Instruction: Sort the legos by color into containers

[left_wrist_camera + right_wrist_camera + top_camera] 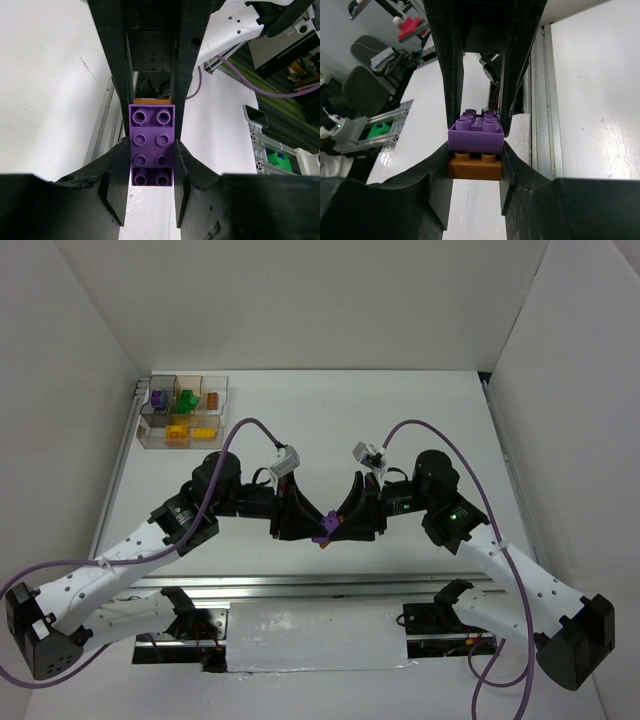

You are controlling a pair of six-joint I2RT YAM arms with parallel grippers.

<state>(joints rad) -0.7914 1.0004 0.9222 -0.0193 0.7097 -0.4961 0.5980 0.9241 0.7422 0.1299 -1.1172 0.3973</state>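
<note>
The purple lego is joined to the brown one, so my right gripper needs to open and grip the brown lego [475,171] again before my left gripper pulls the purple lego off.
A purple lego [323,533] [152,145] [475,137] is stacked on a brown lego [474,167] and hangs at mid-table near the front edge. My two grippers meet on this pair from opposite sides. The left gripper [300,525] [151,175] is shut on the purple brick. The right gripper [350,523] [474,175] is shut on the brown brick underneath. In the left wrist view only a brown sliver [152,101] shows behind the purple one. The clear tray of containers [148,437] stands at the far left. Its cells hold purple [157,398], green [186,398], orange [212,399] and yellow [178,432] legos.
White walls close the table on the left, back and right. A metal rail [300,585] runs along the near edge below the grippers. Purple cables [250,425] arch over both arms.
</note>
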